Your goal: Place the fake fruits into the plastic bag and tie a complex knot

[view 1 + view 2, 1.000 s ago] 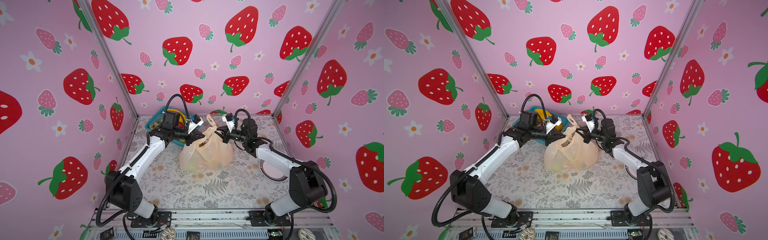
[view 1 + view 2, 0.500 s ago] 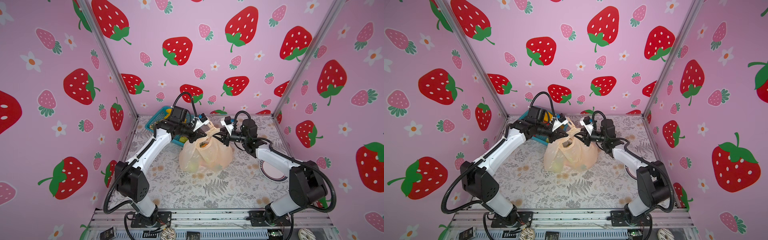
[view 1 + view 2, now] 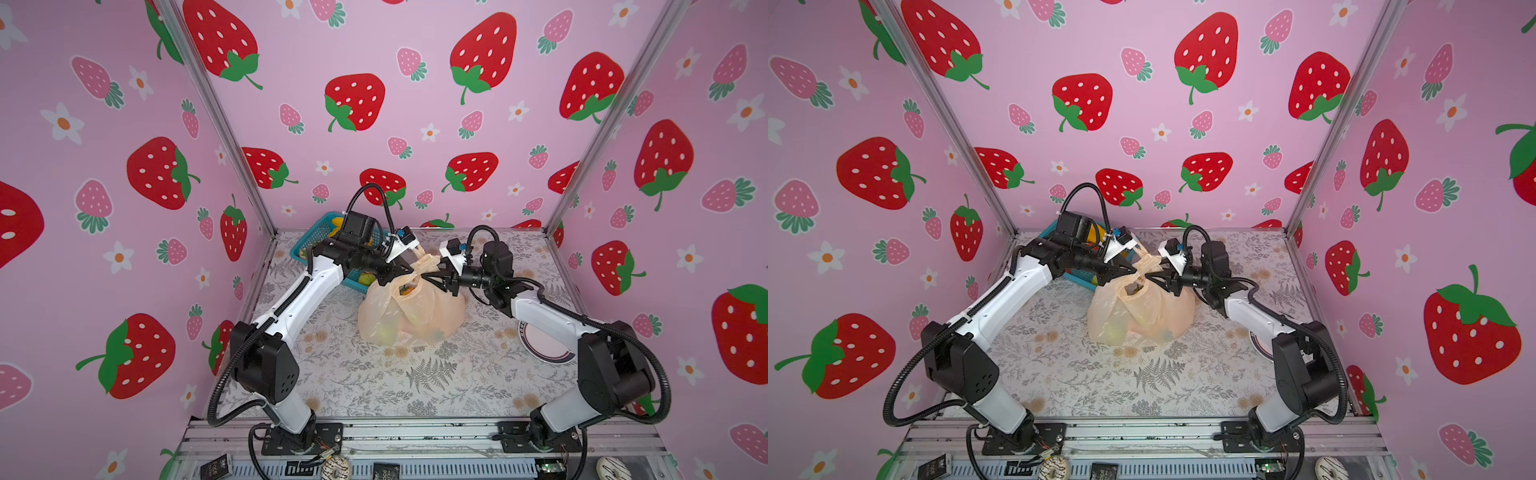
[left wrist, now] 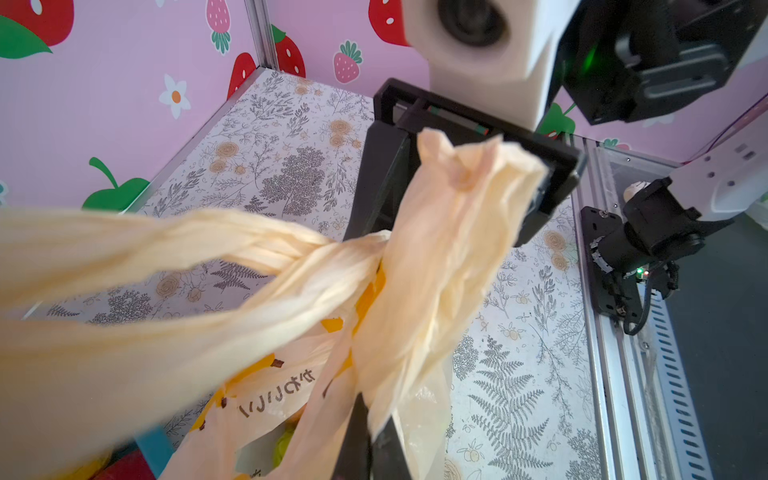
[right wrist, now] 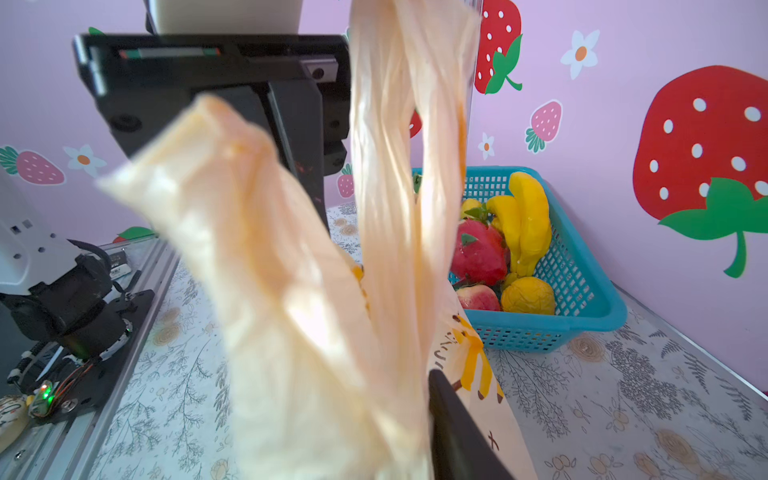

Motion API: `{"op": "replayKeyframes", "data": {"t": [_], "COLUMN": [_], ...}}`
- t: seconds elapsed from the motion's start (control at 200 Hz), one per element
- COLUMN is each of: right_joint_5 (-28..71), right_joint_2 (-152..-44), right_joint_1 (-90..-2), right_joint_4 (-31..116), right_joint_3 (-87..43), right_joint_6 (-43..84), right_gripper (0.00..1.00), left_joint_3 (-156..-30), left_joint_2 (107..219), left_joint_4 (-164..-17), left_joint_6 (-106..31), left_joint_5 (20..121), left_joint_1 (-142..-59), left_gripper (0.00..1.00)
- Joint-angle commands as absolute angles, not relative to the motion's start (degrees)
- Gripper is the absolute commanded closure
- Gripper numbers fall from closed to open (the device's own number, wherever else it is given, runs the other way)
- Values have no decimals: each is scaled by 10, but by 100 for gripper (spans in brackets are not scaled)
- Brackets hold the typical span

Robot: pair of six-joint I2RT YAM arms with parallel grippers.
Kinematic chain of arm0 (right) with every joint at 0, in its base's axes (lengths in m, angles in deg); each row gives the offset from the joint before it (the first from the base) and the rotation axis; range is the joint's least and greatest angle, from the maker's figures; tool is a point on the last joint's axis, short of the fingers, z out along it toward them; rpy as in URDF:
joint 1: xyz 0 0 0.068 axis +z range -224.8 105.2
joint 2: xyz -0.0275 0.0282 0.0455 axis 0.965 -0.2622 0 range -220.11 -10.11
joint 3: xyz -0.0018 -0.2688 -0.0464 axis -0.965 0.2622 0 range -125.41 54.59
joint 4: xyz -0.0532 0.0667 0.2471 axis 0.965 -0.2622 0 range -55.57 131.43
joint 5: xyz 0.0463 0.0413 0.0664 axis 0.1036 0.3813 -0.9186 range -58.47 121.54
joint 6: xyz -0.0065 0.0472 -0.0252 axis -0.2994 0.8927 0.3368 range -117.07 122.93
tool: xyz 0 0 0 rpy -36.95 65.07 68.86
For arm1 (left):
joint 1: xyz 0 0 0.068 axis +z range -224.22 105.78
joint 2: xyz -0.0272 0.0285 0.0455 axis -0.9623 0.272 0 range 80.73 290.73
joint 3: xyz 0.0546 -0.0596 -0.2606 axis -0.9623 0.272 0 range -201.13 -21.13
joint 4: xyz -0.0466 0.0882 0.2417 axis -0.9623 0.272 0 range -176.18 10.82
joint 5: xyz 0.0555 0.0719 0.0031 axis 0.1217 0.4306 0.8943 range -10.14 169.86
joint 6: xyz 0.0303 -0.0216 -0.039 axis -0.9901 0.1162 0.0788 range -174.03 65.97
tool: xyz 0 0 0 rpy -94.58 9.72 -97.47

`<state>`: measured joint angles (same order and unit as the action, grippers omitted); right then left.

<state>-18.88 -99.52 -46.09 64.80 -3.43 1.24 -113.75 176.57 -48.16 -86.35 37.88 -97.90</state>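
Note:
One handle of the plastic bag loops back over my left gripper, so I need to close my right gripper on the crossed handles (image 4: 369, 249) before my left gripper backs out of that loop.
The plastic bag (image 3: 411, 316) sits mid-table in both top views, with fake fruits showing through it, one orange (image 3: 406, 291) and one green (image 3: 384, 332). Its two handles rise and cross in a loose twist (image 4: 353, 257). My left gripper (image 4: 374, 411) is shut on one handle just above the bag's mouth. My right gripper (image 3: 444, 279) faces it from the other side with its jaws apart. The other handle (image 5: 291, 291) lies against its one visible finger (image 5: 453, 428) and hides the second finger. More fake fruits lie in the basket: bananas (image 5: 523, 220), a dragon fruit (image 5: 478, 249) and a yellow lumpy fruit (image 5: 528, 296).
The teal mesh basket (image 3: 309, 245) stands at the back left, under my left arm. A white plate with a dark ring (image 3: 544, 347) lies by my right arm's elbow. Two toy doughnuts (image 3: 334, 467) (image 3: 611, 469) rest on the front rail. Pink strawberry walls close three sides.
My right gripper has gone from shut to open around its handle. My left arm has swung back and to the right with its handle, and the handles now cross.

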Motion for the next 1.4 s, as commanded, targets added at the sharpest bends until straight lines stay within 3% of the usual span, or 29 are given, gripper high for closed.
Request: {"op": "replayKeyframes", "data": {"t": [0.0,0.455,0.986,1.396], "right_joint_5": [-206,-250,-240,-233], "right_joint_2": [-978,-999,-1012,-1017], "right_joint_1": [-463,-461,-451,-450], "right_joint_4": [639,751,776,794], "right_joint_3": [-31,-25,-34,-36], "right_joint_6": [-17,68,93,114], "right_gripper": [57,55,66,64], "left_joint_3": [-1159,-1159,-1157,-1156], "left_joint_2": [1760,1771,1772,1784], "left_joint_4": [-475,-473,-474,-467], "left_joint_6": [-873,-897,-903,-917], "left_joint_5": [377,416,422,424], "left_joint_1": [-981,-994,-999,-1003], "left_gripper": [100,100,100,100]}}
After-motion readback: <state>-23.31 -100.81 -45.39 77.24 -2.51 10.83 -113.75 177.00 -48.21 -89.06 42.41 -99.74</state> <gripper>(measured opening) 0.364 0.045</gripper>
